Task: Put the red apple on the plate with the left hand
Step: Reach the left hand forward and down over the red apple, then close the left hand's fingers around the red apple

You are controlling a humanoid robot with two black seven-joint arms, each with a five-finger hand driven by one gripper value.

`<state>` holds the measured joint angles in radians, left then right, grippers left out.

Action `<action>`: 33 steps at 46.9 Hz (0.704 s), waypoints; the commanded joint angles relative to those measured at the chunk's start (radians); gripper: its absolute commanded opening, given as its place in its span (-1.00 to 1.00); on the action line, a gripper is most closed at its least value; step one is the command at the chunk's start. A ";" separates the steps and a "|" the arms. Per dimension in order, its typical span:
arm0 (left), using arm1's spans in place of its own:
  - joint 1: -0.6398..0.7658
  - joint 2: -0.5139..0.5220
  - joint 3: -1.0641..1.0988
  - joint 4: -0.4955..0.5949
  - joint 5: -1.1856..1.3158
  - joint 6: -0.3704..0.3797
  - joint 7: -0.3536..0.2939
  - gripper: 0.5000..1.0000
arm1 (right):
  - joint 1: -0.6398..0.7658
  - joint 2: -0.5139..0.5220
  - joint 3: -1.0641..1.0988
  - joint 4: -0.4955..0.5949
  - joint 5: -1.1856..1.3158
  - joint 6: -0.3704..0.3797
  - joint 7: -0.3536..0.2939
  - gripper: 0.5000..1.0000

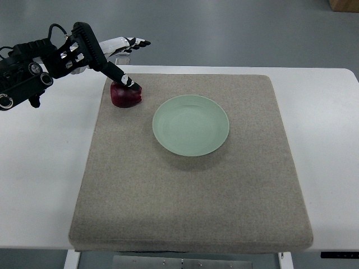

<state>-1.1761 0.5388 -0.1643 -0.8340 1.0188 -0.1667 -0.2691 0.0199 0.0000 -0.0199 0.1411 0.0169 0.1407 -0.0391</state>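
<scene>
I should next close my left gripper around the red apple's middle (125,96), with the thumb at its near side and the white fingers at its far side.
A dark red apple (125,95) sits on the grey mat near its far left corner. A pale green plate (190,125) lies empty at the mat's middle, a short way right of the apple. My left hand (128,61) reaches in from the upper left and hovers over the apple. Its fingers are spread: one black digit (124,79) slants down in the air above the apple, while the white fingertips (137,43) point right, well above and behind the fruit. Nothing is held. The right arm is out of view.
The grey felt mat (190,185) covers most of the white table (39,168). Grey floor lies beyond the table's far edge, with a brown box corner (344,4) at the top right.
</scene>
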 commanded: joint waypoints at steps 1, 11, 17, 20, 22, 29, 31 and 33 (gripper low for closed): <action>-0.002 0.013 0.000 0.000 0.082 -0.023 0.002 1.00 | 0.000 0.000 0.000 0.000 0.000 0.000 0.001 0.72; -0.005 0.017 0.034 0.013 0.169 -0.028 0.008 1.00 | 0.000 0.000 0.000 0.000 0.000 0.000 -0.001 0.72; -0.016 0.017 0.072 0.013 0.169 -0.028 0.010 1.00 | 0.000 0.000 -0.002 0.000 0.000 0.000 0.001 0.72; -0.016 0.017 0.083 0.016 0.169 -0.024 0.011 1.00 | 0.000 0.000 0.000 0.000 0.000 0.000 -0.001 0.72; -0.016 0.015 0.085 0.024 0.169 -0.020 0.017 1.00 | 0.000 0.000 0.000 0.000 0.000 -0.001 0.001 0.72; -0.013 0.007 0.086 0.030 0.181 -0.016 0.041 1.00 | 0.000 0.000 0.000 0.000 0.000 0.000 -0.001 0.72; -0.010 0.004 0.086 0.032 0.193 -0.014 0.041 1.00 | 0.000 0.000 0.000 0.000 0.000 0.000 0.001 0.72; -0.008 0.001 0.086 0.032 0.207 -0.013 0.041 1.00 | 0.000 0.000 0.000 0.000 0.000 0.000 -0.001 0.72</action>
<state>-1.1888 0.5446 -0.0783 -0.8031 1.2057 -0.1815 -0.2290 0.0199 0.0000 -0.0201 0.1411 0.0169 0.1412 -0.0390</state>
